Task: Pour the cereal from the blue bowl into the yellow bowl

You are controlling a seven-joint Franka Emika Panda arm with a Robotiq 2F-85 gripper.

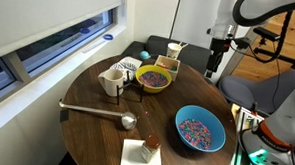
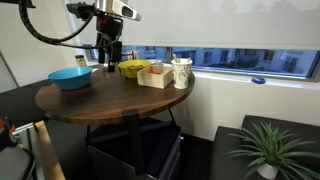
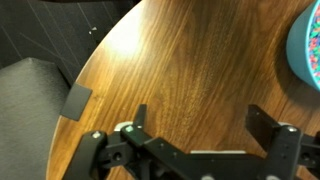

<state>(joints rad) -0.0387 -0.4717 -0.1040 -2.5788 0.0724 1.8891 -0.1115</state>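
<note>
My gripper will next move over to the blue bowl's far rim (image 1: 188, 106) (image 3: 290, 62), on the side toward the yellow bowl, and then close on the rim there.
The blue bowl (image 1: 199, 130) sits near the table's front right edge and holds the multicoloured cereal (image 1: 197, 129). It also shows in an exterior view (image 2: 72, 77), and its rim enters the wrist view (image 3: 305, 45) at the top right. The yellow bowl (image 1: 154, 80), purplish inside, stands near the table's middle back; it shows in an exterior view (image 2: 133, 69) too. My gripper (image 1: 213, 65) hangs open and empty above the table's far edge, apart from both bowls. It is also in an exterior view (image 2: 108, 60). In the wrist view the gripper (image 3: 200, 120) has only bare wood between its fingers.
A white mug (image 1: 111, 82), a square yellowish box (image 1: 168, 63) and a paper cup (image 1: 174, 50) stand around the yellow bowl. A metal ladle (image 1: 96, 111) lies at the left. A white napkin with a brown item (image 1: 145, 150) lies at the front. A plant (image 2: 265, 150) stands on a raised dark surface.
</note>
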